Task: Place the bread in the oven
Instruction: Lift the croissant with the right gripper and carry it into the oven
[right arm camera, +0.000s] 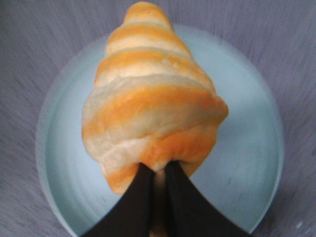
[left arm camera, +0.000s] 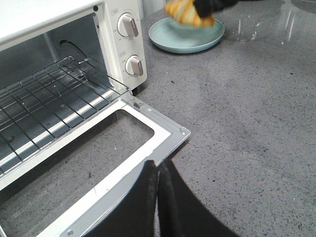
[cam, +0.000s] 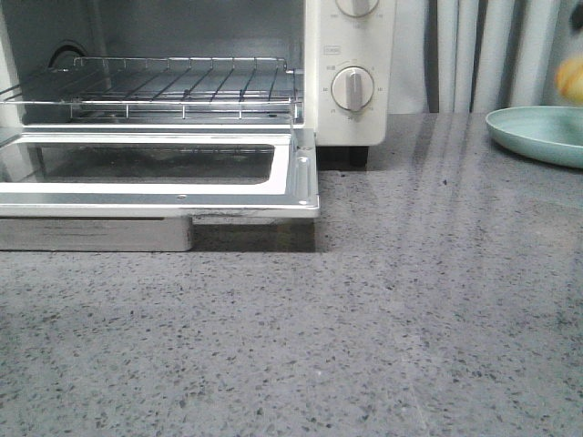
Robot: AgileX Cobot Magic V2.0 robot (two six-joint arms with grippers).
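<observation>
I need to let go of the bread with my right gripper on the middle of the wire rack (cam: 182, 63) inside the oven.
The bread (right arm camera: 153, 103), a golden roll with orange stripes, hangs above the pale blue plate (right arm camera: 247, 163) with my right gripper (right arm camera: 157, 170) shut on its near end. In the left wrist view the bread (left arm camera: 185, 12) shows blurred over the plate (left arm camera: 186, 37), and the front view catches a yellow blur of the bread (cam: 570, 80) at the right edge. The cream-white oven (cam: 351, 68) stands at the back left with its door (cam: 301, 177) folded down flat and the wire rack (cam: 173, 86) bare. My left gripper (left arm camera: 158, 167) is shut on nothing, just off the door's front edge.
The teal plate (cam: 542, 132) sits at the back right on the grey speckled counter (cam: 364, 337). Pale curtains (cam: 483, 50) hang behind it. A clear glass rim (left arm camera: 244, 27) shows near the plate in the left wrist view.
</observation>
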